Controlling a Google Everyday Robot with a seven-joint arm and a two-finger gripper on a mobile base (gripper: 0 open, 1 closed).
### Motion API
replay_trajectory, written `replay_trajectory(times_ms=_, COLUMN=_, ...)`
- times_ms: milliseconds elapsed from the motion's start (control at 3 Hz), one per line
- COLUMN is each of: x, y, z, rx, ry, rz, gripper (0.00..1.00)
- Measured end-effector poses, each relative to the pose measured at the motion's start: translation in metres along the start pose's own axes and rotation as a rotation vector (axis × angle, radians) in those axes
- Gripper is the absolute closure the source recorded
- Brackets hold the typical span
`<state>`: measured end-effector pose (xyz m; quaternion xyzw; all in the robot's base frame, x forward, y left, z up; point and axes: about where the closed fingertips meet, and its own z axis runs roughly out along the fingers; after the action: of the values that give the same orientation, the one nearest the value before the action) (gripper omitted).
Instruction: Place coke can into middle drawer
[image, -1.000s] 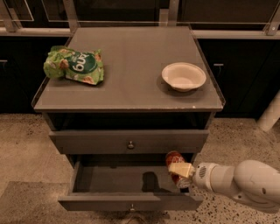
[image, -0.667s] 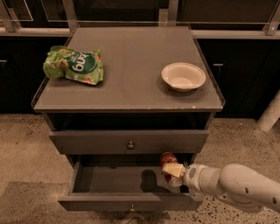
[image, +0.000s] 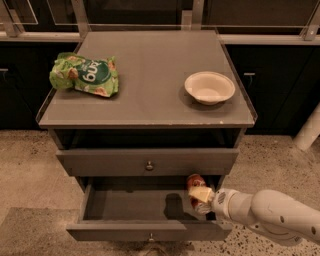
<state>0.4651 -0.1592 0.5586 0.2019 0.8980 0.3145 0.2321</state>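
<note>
Next, I set the coke can, now still held well above the drawer, on the middle drawer's bottom, at the dark shadow (image: 184, 200) beside my gripper.
The middle drawer (image: 145, 231) is pulled open below the shut grey drawer (image: 147, 162), and its dark inside shows. My gripper (image: 200, 196) reaches in from the right over the drawer's right end. It is shut on the coke can (image: 195, 182), a small red can held well above the drawer's floor near the right wall. My white arm (image: 270, 214) runs off to the lower right.
On the cabinet top (image: 150, 75) a green crisp bag (image: 85, 75) lies at the left and a white bowl (image: 209, 87) at the right. A dark counter runs behind. Speckled floor surrounds the cabinet, with a white post (image: 307, 130) at the right.
My gripper with the can has moved a little left and further over the open drawer. The drawer, bag and bowl have not moved.
</note>
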Motion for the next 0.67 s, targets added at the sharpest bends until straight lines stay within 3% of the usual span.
replay_trajectory(times_ms=667, x=0.008, y=-0.037, z=0.055, rx=0.029, ry=0.024, rz=0.138, gripper=1.0)
